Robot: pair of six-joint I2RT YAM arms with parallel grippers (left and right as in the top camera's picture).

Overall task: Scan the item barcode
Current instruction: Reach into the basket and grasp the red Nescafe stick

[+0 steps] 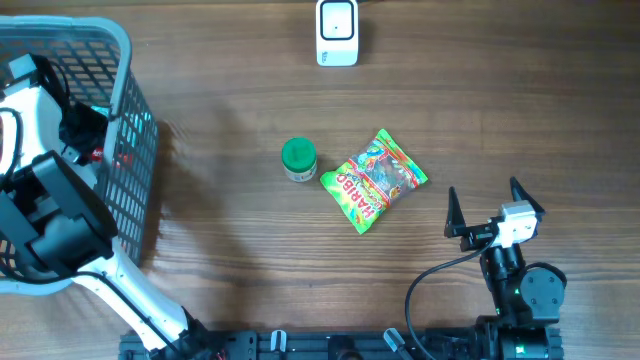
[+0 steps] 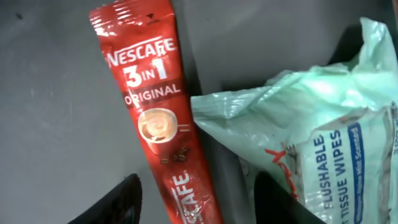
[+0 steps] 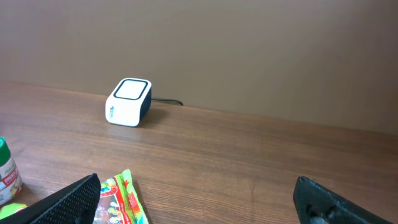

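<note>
The left gripper has one finger over the edge of the wipes pack, so it should lift clear and pinch the sachet's middle point(image 2: 194, 202) with both fingers beside the pack.
In the left wrist view a red Nescafe 3-in-1 sachet point(image 2: 158, 118) lies on the grey basket floor. Its lower end runs between the two fingers of my left gripper point(image 2: 199, 190), which stands open, with a gap on each side of the sachet. From overhead the left arm reaches down into the basket point(image 1: 122, 62) and its fingers are hidden. The white barcode scanner point(image 1: 337, 32) point(image 3: 129, 101) sits at the table's far edge. My right gripper point(image 1: 485, 207) point(image 3: 199, 199) rests open at the front right, holding nothing.
A pale green pack of flushable wipes point(image 2: 336, 143) lies just right of the sachet in the basket. On the table's middle are a Haribo bag point(image 1: 373, 180) point(image 3: 121, 202) and a green-capped jar point(image 1: 298, 158) point(image 3: 5, 177). The basket wall stands at the left.
</note>
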